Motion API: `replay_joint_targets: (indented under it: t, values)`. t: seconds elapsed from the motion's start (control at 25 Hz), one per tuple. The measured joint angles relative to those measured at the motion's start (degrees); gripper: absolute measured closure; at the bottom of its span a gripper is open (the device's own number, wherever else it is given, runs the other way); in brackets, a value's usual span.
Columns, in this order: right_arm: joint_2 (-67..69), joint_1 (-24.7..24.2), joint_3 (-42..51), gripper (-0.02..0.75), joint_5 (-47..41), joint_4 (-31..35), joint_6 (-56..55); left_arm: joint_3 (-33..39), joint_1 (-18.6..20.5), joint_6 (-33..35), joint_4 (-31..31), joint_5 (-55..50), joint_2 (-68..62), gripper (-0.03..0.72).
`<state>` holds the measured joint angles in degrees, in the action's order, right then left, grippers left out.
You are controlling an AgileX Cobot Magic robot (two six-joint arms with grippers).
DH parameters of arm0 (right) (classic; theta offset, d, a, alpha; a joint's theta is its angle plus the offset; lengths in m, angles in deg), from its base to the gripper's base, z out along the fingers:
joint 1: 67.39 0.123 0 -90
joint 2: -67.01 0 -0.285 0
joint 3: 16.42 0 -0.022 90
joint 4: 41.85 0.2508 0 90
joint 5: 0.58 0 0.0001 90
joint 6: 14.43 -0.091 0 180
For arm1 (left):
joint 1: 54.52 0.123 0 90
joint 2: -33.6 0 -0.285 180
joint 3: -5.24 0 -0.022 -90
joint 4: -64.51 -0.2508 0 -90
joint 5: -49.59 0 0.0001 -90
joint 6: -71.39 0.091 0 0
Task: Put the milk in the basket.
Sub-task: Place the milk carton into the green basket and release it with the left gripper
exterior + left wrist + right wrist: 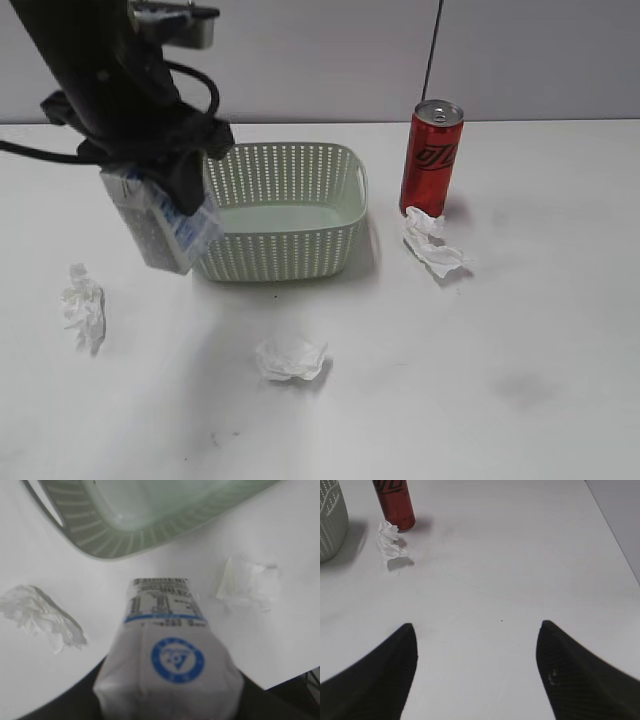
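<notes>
Next, I set the milk down with my left gripper in the basket's end farther from the red soda can (248,194).
My left gripper (165,195) is shut on the milk (165,232), a small white and blue carton, and holds it tilted in the air just left of the basket (285,255). In the left wrist view the milk (167,650) fills the lower middle, with the pale green basket (107,540) at the top. The basket holds nothing that I can see. My right gripper (476,630) is open and empty above bare table; it does not show in the exterior view. A corner of the basket (330,525) shows at the left edge of the right wrist view.
A red soda can (431,158) stands right of the basket, also in the right wrist view (395,502). Crumpled tissues lie by the can (432,243), at the left (84,305) and in front (291,358).
</notes>
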<state>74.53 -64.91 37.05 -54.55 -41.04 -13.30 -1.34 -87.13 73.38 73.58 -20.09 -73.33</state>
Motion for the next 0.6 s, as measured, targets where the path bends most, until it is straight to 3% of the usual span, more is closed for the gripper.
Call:
replay_joint_targets:
  t: [0.28, 0.6]
  values:
    - [0.0, 0.0, 0.0, 0.15, 0.0, 0.0, 0.0, -8.7, 0.0, 0.0, -0.5, -0.2, 0.4, 0.367]
    - [0.0, 0.0, 0.0, 0.15, 0.0, 0.0, -0.1, -9.4, 0.6, 0.0, -2.1, 2.2, -2.9, 0.367]
